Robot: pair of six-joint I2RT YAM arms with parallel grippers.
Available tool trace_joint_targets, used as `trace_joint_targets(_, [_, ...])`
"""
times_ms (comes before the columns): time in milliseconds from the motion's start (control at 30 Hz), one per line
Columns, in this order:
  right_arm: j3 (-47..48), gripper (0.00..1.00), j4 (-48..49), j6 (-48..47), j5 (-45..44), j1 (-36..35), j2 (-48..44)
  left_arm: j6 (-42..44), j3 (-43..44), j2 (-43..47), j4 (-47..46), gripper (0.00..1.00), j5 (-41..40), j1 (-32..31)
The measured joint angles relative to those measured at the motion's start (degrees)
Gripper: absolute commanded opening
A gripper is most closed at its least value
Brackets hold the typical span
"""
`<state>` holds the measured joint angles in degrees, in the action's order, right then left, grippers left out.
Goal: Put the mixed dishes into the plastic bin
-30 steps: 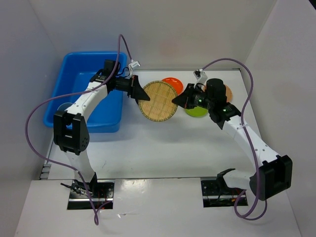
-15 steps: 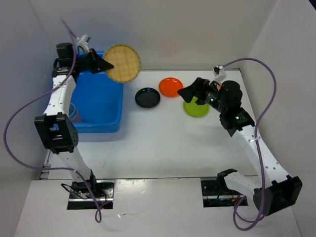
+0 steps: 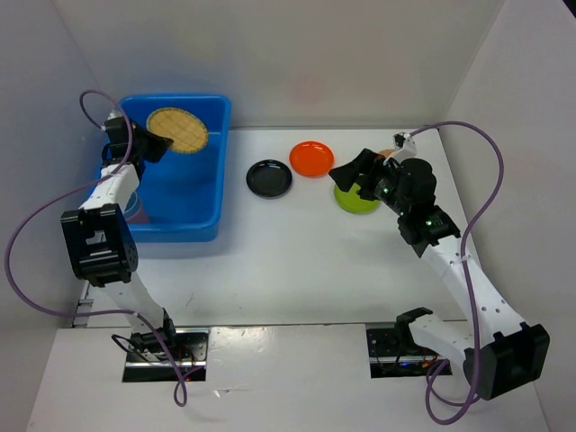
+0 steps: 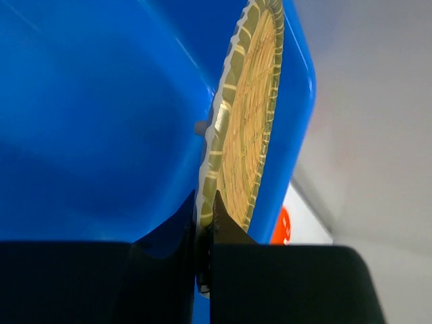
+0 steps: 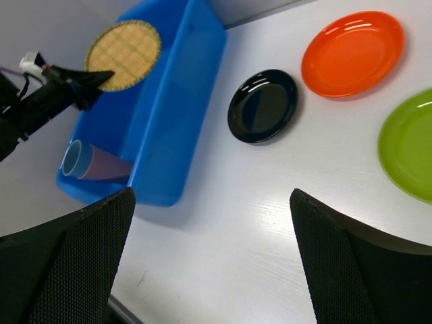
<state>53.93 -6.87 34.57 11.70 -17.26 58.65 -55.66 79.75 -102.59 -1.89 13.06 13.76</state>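
Observation:
Next, my left gripper lets go of the tan woven plate on the bin's bottom by the side (image 3: 195, 152) nearest the black plate.
My left gripper (image 3: 146, 144) (image 4: 206, 226) is shut on the rim of a tan woven plate (image 3: 177, 130) (image 4: 246, 128) (image 5: 123, 45), holding it over the far end of the blue plastic bin (image 3: 222, 144) (image 4: 94, 101) (image 5: 196, 88). A pink cup (image 5: 104, 164) stands upright in the bin's near left corner, with a blue rim (image 5: 73, 157) at its mouth. On the table lie a black plate (image 3: 269, 178) (image 5: 262, 106), an orange plate (image 3: 311, 158) (image 5: 352, 53) and a lime green plate (image 3: 358, 200) (image 5: 410, 145). My right gripper (image 3: 349, 174) (image 5: 210, 196) hangs open and holds nothing, above the green plate's left edge.
White walls close in the table at the back and on both sides. The bin stands against the left wall. A sliver of something tan (image 3: 387, 154) shows behind my right wrist. Purple cables loop off both arms.
My left arm has swung the woven plate from the table's middle up and left to over the bin. My right gripper has let go of that plate, opened wide and drawn back right.

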Motion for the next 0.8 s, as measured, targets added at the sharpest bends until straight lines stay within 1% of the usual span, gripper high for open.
trace_joint_targets(167, [-2.1, 1.0, -0.2, 1.4, -4.9, 0.6, -0.4, -6.7, -1.1, -1.1, -3.3, 0.0, -8.4, -1.2])
trace_joint_targets(333, [-3.0, 1.0, -0.7, 2.1, -7.0, 2.1, -0.7, -12.7, -1.1, -4.4, -6.2, 0.0, -14.9, -3.4])
trace_joint_targets(433, [-3.0, 1.0, -0.7, 2.1, -7.6, 2.9, -0.8, -15.3, -1.0, -7.8, -6.1, 0.0, -19.2, -6.1])
trace_joint_targets(600, [-3.8, 1.0, -0.7, 2.2, -8.0, 3.7, -1.4, -18.4, -0.9, -12.4, -4.1, 0.0, -24.0, -9.6])
trace_joint_targets(800, [-4.6, 1.0, -1.0, 2.2, -8.0, 5.4, -2.1, -21.5, -1.3, -13.1, -2.9, 0.0, -30.5, -11.2])
